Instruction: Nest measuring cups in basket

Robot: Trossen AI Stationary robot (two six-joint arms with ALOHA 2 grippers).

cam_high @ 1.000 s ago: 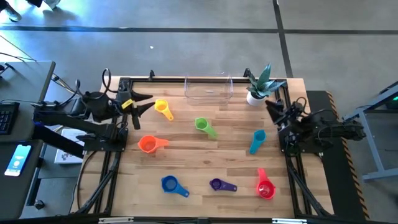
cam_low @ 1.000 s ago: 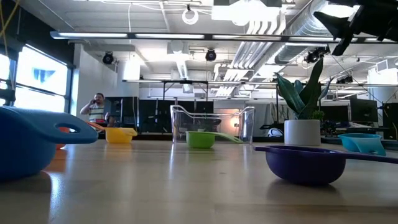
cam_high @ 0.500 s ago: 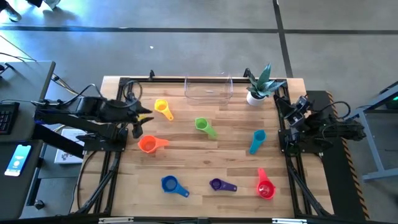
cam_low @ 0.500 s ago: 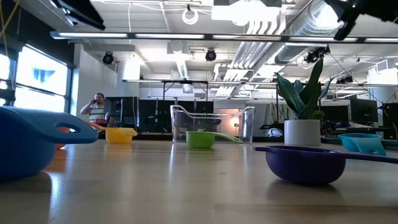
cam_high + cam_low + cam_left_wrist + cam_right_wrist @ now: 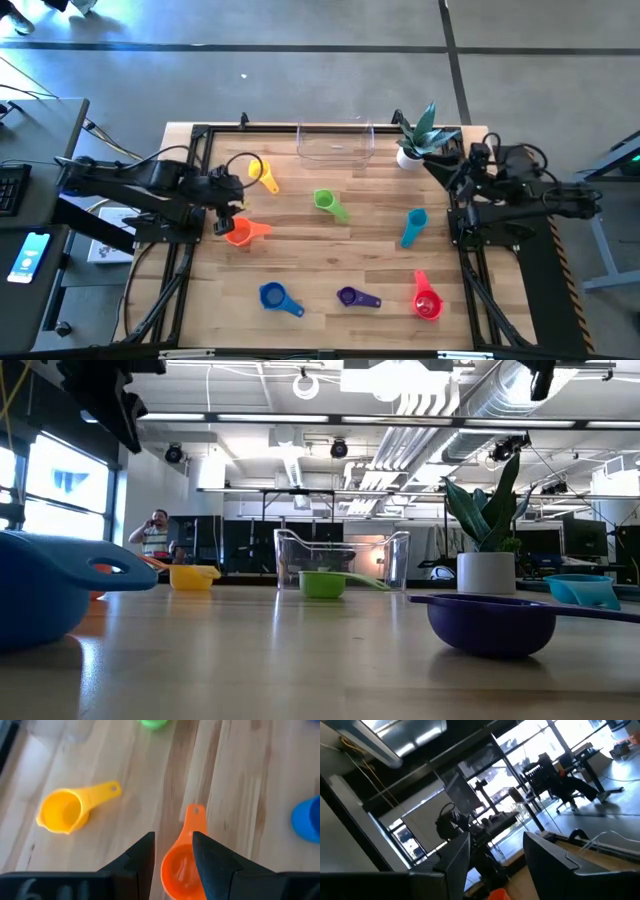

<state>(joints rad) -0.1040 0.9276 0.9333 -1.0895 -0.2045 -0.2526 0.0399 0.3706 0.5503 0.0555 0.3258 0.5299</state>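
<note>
My left gripper should close on the orange cup's rim [image 5: 240, 220] [image 5: 164, 864], on the side of the cup's bowl that faces the yellow cup.
Seven measuring cups lie bowl-up and apart on the wooden table: yellow [image 5: 262, 175], orange [image 5: 238, 232], green [image 5: 328, 203], light blue [image 5: 413, 225], blue [image 5: 278, 297], purple [image 5: 355, 297], red [image 5: 426, 298]. The clear basket [image 5: 335, 143] stands at the far edge. My left gripper [image 5: 172, 842] is open and points steeply down above the orange cup [image 5: 182, 865], whose bowl shows between the two fingers, well below them. My right gripper [image 5: 495, 845] is open at the table's right edge [image 5: 450, 172], raised and looking out into the room.
A white pot with a green plant [image 5: 415, 140] stands right of the basket at the far edge. A black frame runs along the table's left and right sides. A person [image 5: 155, 532] stands far off in the room behind.
My left gripper has come down and tipped from nearly level to steeply downward, moving from beside the yellow cup toward the orange cup. My right gripper has risen and tipped upward. No cup has moved.
</note>
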